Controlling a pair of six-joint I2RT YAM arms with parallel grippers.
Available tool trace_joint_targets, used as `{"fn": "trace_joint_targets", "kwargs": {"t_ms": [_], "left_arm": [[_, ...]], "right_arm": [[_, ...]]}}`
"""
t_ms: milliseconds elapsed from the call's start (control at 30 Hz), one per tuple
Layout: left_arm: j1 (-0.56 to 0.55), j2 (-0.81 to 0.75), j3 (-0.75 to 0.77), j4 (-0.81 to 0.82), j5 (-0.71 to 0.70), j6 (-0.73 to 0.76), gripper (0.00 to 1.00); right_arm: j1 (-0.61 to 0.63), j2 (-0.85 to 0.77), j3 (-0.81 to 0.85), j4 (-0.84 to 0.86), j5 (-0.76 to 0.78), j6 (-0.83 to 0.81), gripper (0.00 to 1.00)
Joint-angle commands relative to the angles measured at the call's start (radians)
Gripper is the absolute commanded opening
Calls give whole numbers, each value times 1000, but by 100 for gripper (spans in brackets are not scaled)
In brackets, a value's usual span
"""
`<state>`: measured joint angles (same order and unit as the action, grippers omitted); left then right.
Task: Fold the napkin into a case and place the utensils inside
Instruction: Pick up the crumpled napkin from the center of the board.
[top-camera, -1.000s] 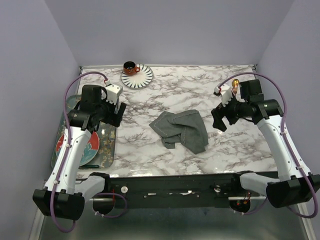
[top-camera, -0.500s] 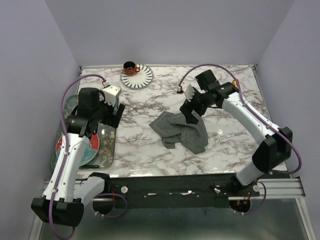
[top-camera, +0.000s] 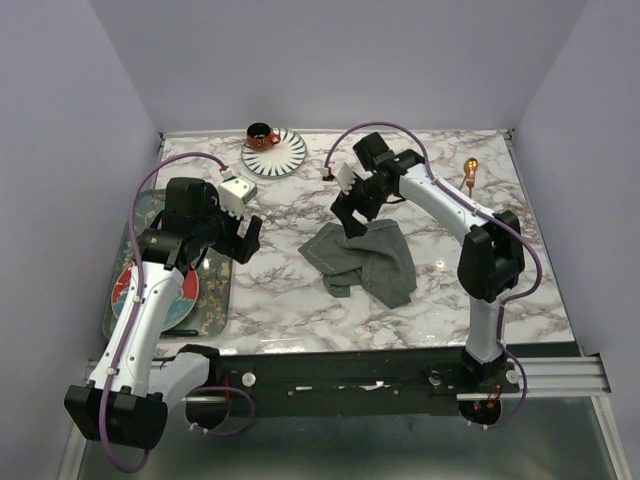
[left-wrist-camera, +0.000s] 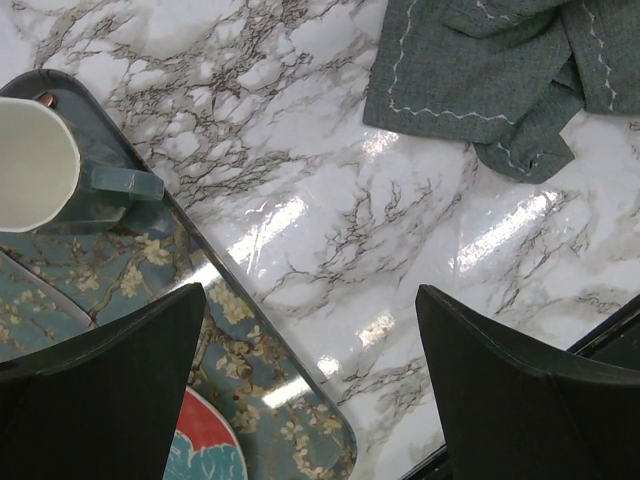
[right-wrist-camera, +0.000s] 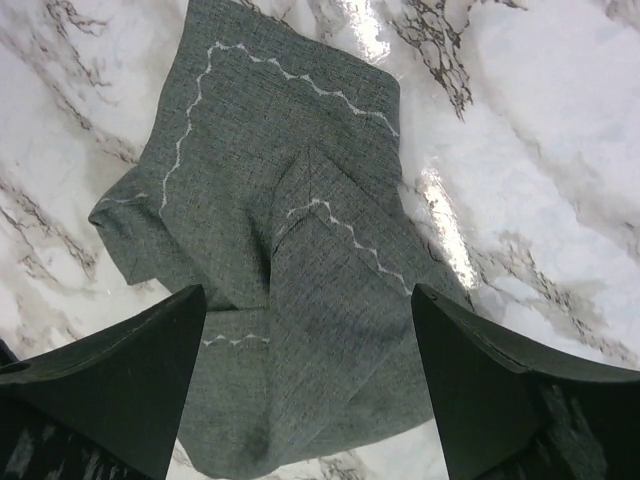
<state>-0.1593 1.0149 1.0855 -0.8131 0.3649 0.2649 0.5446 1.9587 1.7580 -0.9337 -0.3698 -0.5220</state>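
My right gripper is to close on the folded-over corner (top-camera: 358, 240) (right-wrist-camera: 316, 200) lying on top of the dark grey napkin, because lifting it there opens up the heap.
The dark grey napkin (top-camera: 362, 260) lies crumpled in a loose heap at the middle of the marble table; it shows in the right wrist view (right-wrist-camera: 290, 300) and at the top right of the left wrist view (left-wrist-camera: 500, 80). My right gripper (top-camera: 352, 218) is open and empty, hovering over the napkin's far edge. My left gripper (top-camera: 245, 238) is open and empty, over the table beside the tray, left of the napkin. One gold-copper utensil (top-camera: 468, 172) lies at the far right of the table. The second utensil is right beside the first.
A floral tray (top-camera: 215, 290) with a red-and-teal plate (top-camera: 185, 290) sits at the left edge; a teal mug (left-wrist-camera: 60, 170) stands on it. An orange cup (top-camera: 263, 135) on a striped saucer (top-camera: 285, 155) stands at the back.
My right arm has swung from the far right side across to the napkin's far edge. My left gripper has moved a little right, off the tray toward the napkin.
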Motion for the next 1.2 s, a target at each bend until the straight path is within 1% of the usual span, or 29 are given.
{"fn": "trace_joint_targets", "kwargs": {"t_ms": [0,100,233,333,367,433,467,567,633,667,733,833,867,900,967,1000,1067,1100,1167], "left_arm": [[-3,4,-12,25,46,-4,99],[-3,10,-16,29,34,-3,99],[-3,11,-22,37,22,-6,99],[-3,13,-30,42,17,-9,99],[-3,14,-33,42,16,-10,99],[-3,14,-36,46,16,-9,99],[-3,17,-39,46,13,-9,99],[-3,14,-45,48,9,-4,99],[-3,16,-47,49,5,-3,99],[-3,16,-49,49,5,0,98],[-3,11,-49,49,5,5,98],[-3,8,-50,48,5,17,98],[-3,8,-49,48,5,23,98],[-3,8,-47,46,5,28,98],[-3,8,-44,45,9,34,98],[-3,7,-44,45,11,40,98],[-3,7,-41,43,20,43,98],[-3,10,-39,45,31,46,98],[-5,13,-39,51,48,46,98]], "right_arm": [[20,86,60,-11,2,-36,92],[31,127,63,-7,15,-42,92],[51,149,12,38,55,-30,92],[60,163,-12,78,89,-23,90],[60,167,-17,85,97,-23,86],[60,183,-15,88,117,-23,82],[60,184,-15,93,121,-24,77],[61,175,-32,107,137,-32,72],[61,166,-57,118,149,-35,64],[61,169,-63,119,152,-36,58],[63,169,-71,115,154,-36,52],[61,155,-83,110,152,-35,23],[61,132,-83,99,152,-32,5],[63,120,-81,92,152,-29,1],[60,76,-91,72,155,-26,1],[60,15,-98,67,155,-23,1],[54,-50,-112,52,158,-10,1],[48,-117,-111,41,155,0,1],[19,-182,-107,15,146,11,1]]}}
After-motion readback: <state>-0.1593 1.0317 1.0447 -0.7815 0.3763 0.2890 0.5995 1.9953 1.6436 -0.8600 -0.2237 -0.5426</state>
